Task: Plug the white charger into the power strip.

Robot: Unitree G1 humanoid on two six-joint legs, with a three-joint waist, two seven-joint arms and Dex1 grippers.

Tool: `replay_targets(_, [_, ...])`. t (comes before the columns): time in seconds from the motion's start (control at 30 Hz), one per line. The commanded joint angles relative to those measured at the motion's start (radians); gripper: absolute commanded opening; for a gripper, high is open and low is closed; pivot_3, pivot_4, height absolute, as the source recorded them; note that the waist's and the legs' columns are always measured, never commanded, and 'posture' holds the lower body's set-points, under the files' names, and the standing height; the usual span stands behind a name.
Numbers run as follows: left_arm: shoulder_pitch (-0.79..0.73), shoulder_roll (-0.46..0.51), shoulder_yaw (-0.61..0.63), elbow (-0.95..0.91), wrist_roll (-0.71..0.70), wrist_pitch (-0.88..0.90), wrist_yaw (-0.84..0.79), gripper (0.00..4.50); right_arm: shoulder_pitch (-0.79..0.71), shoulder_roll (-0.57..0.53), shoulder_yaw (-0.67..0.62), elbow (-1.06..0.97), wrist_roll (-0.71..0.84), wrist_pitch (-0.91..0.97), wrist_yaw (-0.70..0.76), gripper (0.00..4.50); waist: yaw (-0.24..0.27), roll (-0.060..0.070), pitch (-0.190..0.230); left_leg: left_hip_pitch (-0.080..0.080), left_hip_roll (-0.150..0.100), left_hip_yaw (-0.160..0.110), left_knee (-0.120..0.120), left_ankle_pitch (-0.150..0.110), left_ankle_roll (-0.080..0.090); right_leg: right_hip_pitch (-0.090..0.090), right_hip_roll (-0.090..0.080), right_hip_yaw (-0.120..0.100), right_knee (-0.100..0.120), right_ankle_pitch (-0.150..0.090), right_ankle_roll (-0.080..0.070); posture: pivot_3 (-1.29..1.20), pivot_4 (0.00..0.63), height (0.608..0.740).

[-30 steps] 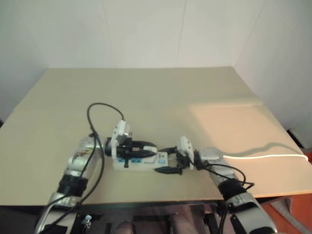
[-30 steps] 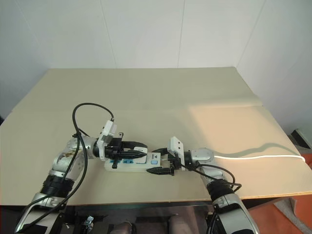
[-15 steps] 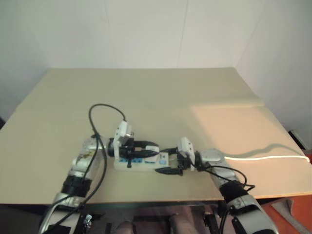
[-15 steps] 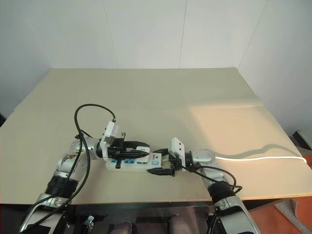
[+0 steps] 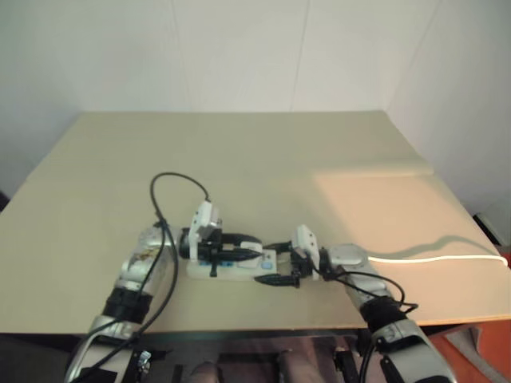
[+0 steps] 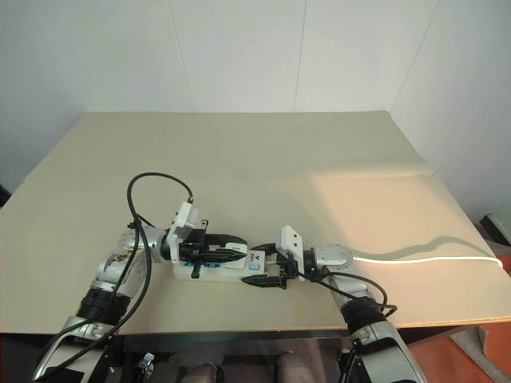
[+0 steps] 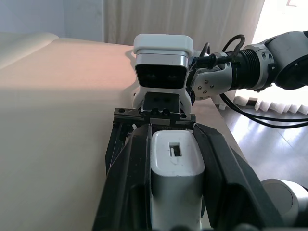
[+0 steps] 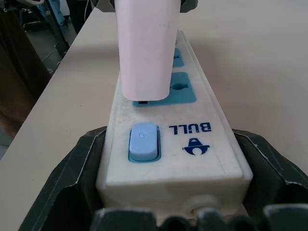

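The robot's left gripper will release the white charger on the power strip's socket [image 5: 247, 257] nearest the blue switch.
The power strip [image 6: 209, 272] lies near the table's front edge, a white bar with blue sockets [image 8: 182, 88] and a blue switch [image 8: 143, 140]. My right gripper [image 6: 269, 264] is shut on its switch end, one black finger on each long side. My left gripper [image 7: 173, 139] is shut on the white charger [image 7: 175, 168] and holds it upright over the strip. In the right wrist view the charger [image 8: 147, 48] is over the socket nearest the switch, its base still a little above the socket face. I cannot see its prongs.
The strip's thin white cable [image 6: 423, 258] runs right across the tan table [image 6: 263, 159] to its right edge. A black cable loop [image 6: 160, 179] arches over my left arm. The table's front edge [image 6: 239, 329] lies just below both grippers.
The picture has shifted a little. Both grippers keep their holds; the right one stays where it was, and the left one has moved slightly right.
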State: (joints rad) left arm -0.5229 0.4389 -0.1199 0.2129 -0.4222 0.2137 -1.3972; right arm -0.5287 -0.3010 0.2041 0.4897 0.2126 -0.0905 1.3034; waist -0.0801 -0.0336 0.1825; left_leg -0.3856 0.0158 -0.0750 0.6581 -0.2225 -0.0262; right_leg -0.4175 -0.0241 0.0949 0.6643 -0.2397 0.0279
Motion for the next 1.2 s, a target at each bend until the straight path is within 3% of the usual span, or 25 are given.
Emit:
replay_targets(0.03, [0.025, 0.027, -0.01, 0.023, 0.032, -0.021, -0.003, 1.02, 0.015, -0.004, 0.006, -0.007, -0.004, 0.017, -0.004, 3.44, 0.0, 0.0, 0.0, 0.0, 0.0, 0.0, 0.0, 0.0, 0.0, 0.0, 0.0, 0.0, 0.0, 0.0, 0.0, 0.0, 0.15, 0.74])
replay_targets(0.37, [0.065, 0.109, -0.01, 0.087, 0.064, -0.036, 0.001, 1.02, 0.006, -0.009, 0.012, 0.005, -0.003, 0.012, -0.004, 3.44, -0.009, 0.0, -0.002, 0.005, 0.0, 0.0, -0.002, 0.0, 0.0, 0.004, 0.0, 0.0, -0.001, -0.001, 0.001, 0.0, 0.15, 0.74])
replay_targets(0.57, [0.073, 0.14, -0.036, 0.102, 0.081, -0.054, -0.011, 1.02, -0.002, -0.01, 0.015, 0.012, -0.003, 0.008, -0.004, 3.44, -0.017, 0.0, -0.002, 0.017, 0.001, 0.001, -0.01, 0.0, 0.0, 0.014, 0.0, 0.001, -0.005, -0.005, 0.007, 0.0, 0.15, 0.74])
replay_targets(1.2, [0.028, 0.113, -0.112, 0.166, 0.097, -0.111, -0.038, 1.02, 0.006, -0.011, 0.018, 0.004, -0.005, 0.006, -0.01, 3.44, -0.015, 0.001, -0.007, 0.017, 0.0, 0.001, -0.01, 0.0, 0.0, 0.015, 0.0, 0.001, -0.005, -0.006, 0.008, 0.0, 0.15, 0.74])
